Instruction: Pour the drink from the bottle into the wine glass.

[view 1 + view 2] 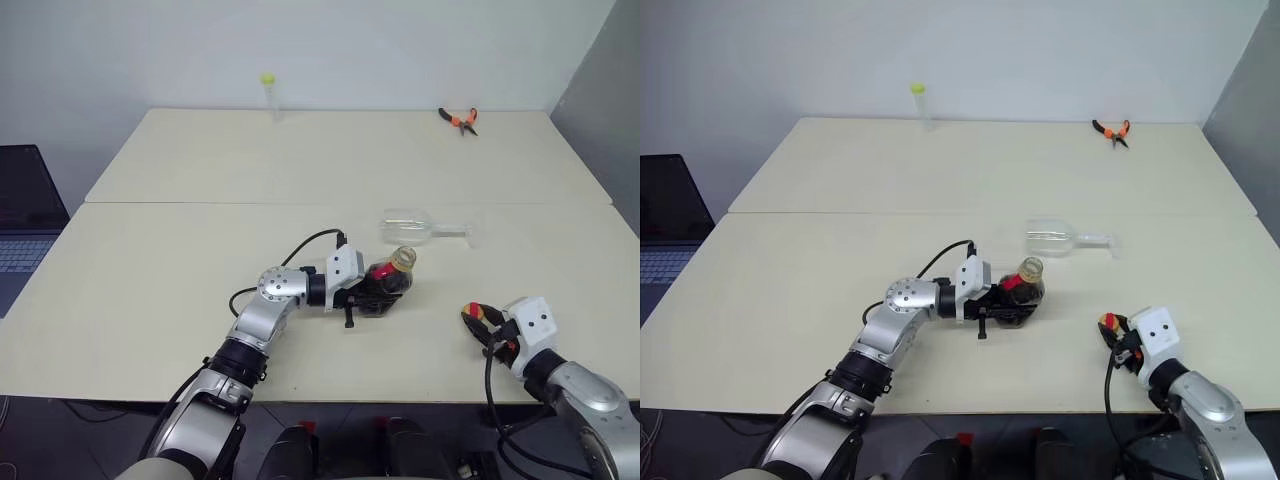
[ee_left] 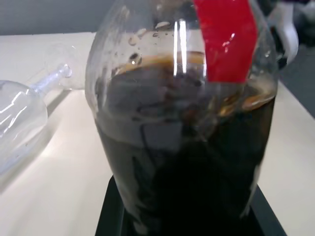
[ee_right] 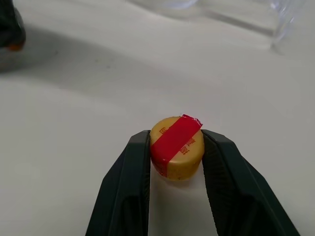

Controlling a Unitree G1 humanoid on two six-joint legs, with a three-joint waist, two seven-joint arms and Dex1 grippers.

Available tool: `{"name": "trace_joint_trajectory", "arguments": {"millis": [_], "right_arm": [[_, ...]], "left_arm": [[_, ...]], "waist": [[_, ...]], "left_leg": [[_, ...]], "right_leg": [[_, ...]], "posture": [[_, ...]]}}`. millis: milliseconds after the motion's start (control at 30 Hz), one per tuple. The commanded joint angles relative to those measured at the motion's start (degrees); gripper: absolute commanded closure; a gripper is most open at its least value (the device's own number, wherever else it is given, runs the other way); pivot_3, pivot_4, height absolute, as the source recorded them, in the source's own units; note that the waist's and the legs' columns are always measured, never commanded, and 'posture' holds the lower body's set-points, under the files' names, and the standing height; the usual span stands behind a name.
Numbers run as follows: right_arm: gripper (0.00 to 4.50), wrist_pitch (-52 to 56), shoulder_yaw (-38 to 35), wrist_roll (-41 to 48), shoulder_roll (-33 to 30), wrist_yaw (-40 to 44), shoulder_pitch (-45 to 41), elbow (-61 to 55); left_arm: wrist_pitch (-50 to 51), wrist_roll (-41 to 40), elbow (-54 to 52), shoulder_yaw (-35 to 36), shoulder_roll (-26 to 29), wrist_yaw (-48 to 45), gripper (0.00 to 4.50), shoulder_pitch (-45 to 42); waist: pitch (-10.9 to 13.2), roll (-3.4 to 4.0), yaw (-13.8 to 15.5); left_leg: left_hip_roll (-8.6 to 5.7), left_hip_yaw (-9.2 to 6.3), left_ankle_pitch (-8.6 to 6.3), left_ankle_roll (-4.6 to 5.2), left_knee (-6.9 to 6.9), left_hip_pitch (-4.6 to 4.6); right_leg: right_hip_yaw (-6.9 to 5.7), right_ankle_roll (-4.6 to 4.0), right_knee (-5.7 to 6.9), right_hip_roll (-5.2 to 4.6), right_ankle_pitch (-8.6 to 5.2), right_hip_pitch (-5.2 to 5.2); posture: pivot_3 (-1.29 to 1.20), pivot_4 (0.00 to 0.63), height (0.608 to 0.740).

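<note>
My left gripper is going to let go of the bottle, now near the table's middle, on the laptop's half of the table [image 1: 240, 240], just in front of the seam.
My left gripper [image 1: 374, 293] is shut on the lower body of the bottle [image 1: 390, 275] near the table's middle. The bottle's mouth is uncapped, and it leans a little toward the wine glass. The dark drink [image 2: 197, 187] fills most of the bottle [image 2: 182, 98] below the red label. The wine glass [image 1: 415, 228] lies on its side just beyond the bottle, foot to the right, and shows empty in the left wrist view [image 2: 19, 118]. My right gripper [image 1: 480, 322] is low near the front right edge, shut on the yellow cap [image 3: 176, 146], which has a red strip across it.
A slim clear tube with a yellow-green cap [image 1: 269, 95] stands at the far edge. Orange-handled pliers [image 1: 460, 120] lie at the far right. A laptop [image 1: 25, 225] sits off the table's left side. A seam crosses the table [image 1: 150, 203].
</note>
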Motion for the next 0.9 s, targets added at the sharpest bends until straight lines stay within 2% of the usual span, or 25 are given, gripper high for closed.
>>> {"name": "trace_joint_trajectory", "arguments": {"millis": [33, 300, 500, 633, 733, 900], "right_arm": [[2.55, 1.9, 0.1, 0.4, 0.7, 0.3, -0.5, 0.5], [0.00, 4.4, -1.0, 1.6, 0.9, 2.4, 1.3, -0.1], [0.00, 3.6, -5.3, 2.9, -1.4, 4.1, 2.6, -5.1], [0.00, 4.0, -4.6, 4.8, -3.3, 6.1, -0.1, -11.8], [0.00, 8.2, 0.1, 4.6, -5.8, 6.2, -7.8, -17.6], [0.00, 15.9, 8.7, 4.0, -4.3, 3.7, -21.8, -18.1]], "left_arm": [[0.1, -1.7, -3.0, 1.4, -0.2, -0.4, 3.69, -0.8], [0.5, -1.8, -3.5, 1.9, 0.0, 0.1, 3.70, -0.4], [-1.9, -0.7, -2.2, 5.7, 0.1, 6.6, 3.70, 0.1], [-5.0, 0.4, 0.4, 9.8, -0.3, 14.3, 3.70, -0.1], [-6.8, 0.9, 3.5, 13.9, -0.5, 21.7, 3.70, -0.5], [-11.8, 1.4, 12.5, 20.2, 0.2, 32.3, 3.70, -3.4]], "waist": [[0.0, 0.00, 0.0], [0.0, 0.00, -0.1], [0.0, 0.00, 0.1], [0.0, 0.00, -0.2], [0.0, -0.01, -0.2], [0.0, -0.09, 0.0]], "left_leg": [[0.00, -0.01, 0.00, 0.00, 0.00, 0.00], [0.02, -0.02, 0.00, 0.00, -0.01, 0.01], [0.01, -0.03, 0.00, 0.01, -0.01, 0.00], [0.01, 0.00, 0.00, 0.01, 0.00, 0.02], [0.01, -0.03, 0.00, 0.00, 0.00, 0.02], [0.03, -0.15, 0.02, -0.04, -0.01, -0.03]], "right_leg": [[-0.01, 0.00, 0.00, 0.00, 0.00, 0.00], [-0.02, 0.00, 0.00, 0.02, 0.00, 0.00], [-0.02, 0.00, 0.00, 0.00, 0.00, 0.00], [0.03, 0.00, 0.02, 0.00, 0.00, -0.02], [-0.01, 0.00, 0.01, 0.00, 0.00, -0.01], [-0.13, 0.00, -0.01, 0.01, 0.00, -0.06]], "posture": [[0.00, 0.150, 0.740], [0.00, 0.150, 0.740], [0.00, 0.150, 0.740], [0.00, 0.150, 0.740], [0.00, 0.150, 0.740], [0.00, 0.150, 0.740]]}}
